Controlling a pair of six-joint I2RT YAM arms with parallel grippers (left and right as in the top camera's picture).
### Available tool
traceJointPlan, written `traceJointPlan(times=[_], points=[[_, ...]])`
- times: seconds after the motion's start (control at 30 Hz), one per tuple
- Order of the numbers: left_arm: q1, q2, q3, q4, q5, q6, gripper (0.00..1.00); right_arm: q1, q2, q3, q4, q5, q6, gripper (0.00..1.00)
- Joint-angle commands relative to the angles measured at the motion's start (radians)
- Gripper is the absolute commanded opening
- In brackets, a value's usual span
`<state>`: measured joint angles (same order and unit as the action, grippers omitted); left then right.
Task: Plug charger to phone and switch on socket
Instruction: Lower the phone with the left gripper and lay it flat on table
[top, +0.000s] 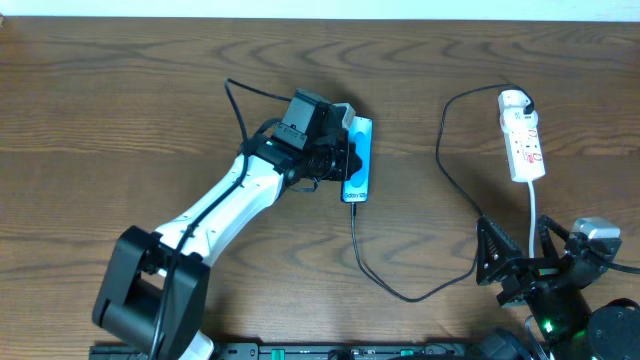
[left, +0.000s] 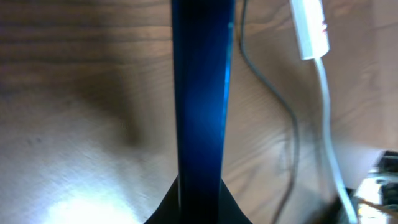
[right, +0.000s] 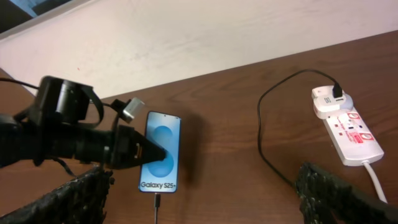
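Next, my left gripper sets the phone down flat on the wooden table (top: 343, 170) past the bend in the black cable and lets go.
My left gripper holds the phone (top: 361, 140) above the table with its blue screen up, "Galaxy S25+" showing in the right wrist view (right: 163, 177). My left gripper (top: 348, 160) is shut, its tips gripping the phone between them (right: 159, 152). The charger's black cable (top: 400, 292) runs from the phone's near edge, where the connector tip (right: 157, 200) sits against it, round to the white plug head (right: 329, 102) in the socket (top: 525, 145). How deep the tip sits is unclear. My right gripper (top: 520, 255) is open and empty, near the table's front right, apart from the socket.
The socket's white cord (top: 535, 215) runs toward my right arm. The left arm's base (top: 150, 290) stands at the front left. A pale wall (right: 217, 37) rises behind the wooden table (top: 120, 110).
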<state>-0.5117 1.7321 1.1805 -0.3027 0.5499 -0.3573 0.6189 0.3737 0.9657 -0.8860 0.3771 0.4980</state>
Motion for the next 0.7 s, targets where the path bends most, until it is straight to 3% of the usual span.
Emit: traceJointPlan(times=[0.0,0.17,0.67], points=[[0.003,0.044,0.028,0.026,-0.028,0.113,0.07,-0.003,0.004,-0.001,-0.003,0.017,0.049,0.94],[0.026,0.131,0.028,0.099,0.108,0.109,0.07,-0.003,0.006,-0.001,-0.025,0.013,0.049,0.93],[0.158,0.224,0.028,0.133,0.28,0.01,0.07,-0.003,0.023,-0.031,-0.023,0.014,0.093,0.95]])
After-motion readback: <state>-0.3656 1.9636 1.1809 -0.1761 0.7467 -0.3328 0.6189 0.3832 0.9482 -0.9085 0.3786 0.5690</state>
